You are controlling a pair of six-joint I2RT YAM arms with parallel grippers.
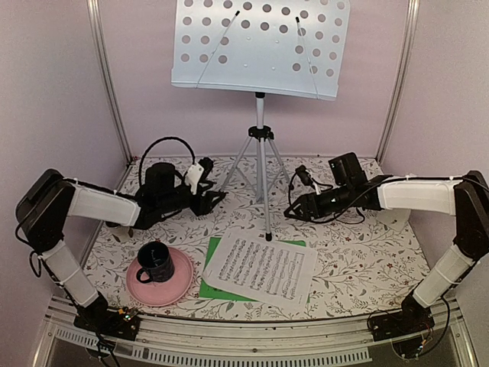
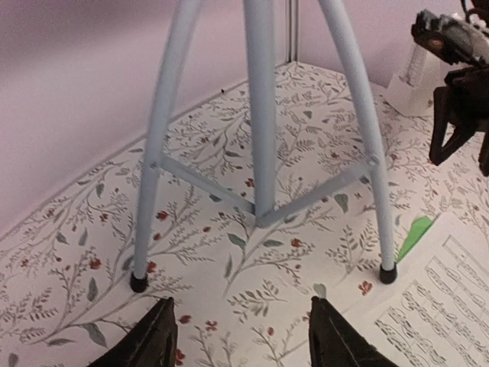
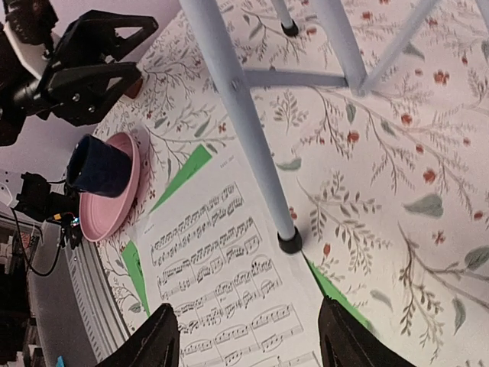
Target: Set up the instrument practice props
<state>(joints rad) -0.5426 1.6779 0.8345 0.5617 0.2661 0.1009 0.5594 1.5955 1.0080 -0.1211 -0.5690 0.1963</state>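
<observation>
The robot's right gripper needs to next go to the white sheet of music and close on its far corner [image 1: 314,250] [image 3: 315,349] nearest the white metronome.
The pale-blue perforated music stand [image 1: 260,46] stands upright on its silver tripod [image 1: 261,172] at the back middle. In front of it the white sheet of music [image 1: 260,269] lies flat on the green sheet [image 1: 216,284]. The tripod's front foot [image 3: 289,243] rests at the sheets' far edge. My left gripper [image 1: 218,199] is open and empty just left of the tripod, low over the cloth [image 2: 244,336]. On the tripod's right my right gripper [image 1: 292,210] is also open and empty, above the white sheet [image 3: 248,336]. A white pyramid metronome [image 2: 405,80] shows partly behind the right gripper.
A dark mug [image 1: 157,261] stands on a pink plate [image 1: 172,287] at the front left, close to the sheets. The flowered tablecloth [image 1: 359,252] covers the table. Pink walls and metal posts [image 1: 107,76] close in the back and sides.
</observation>
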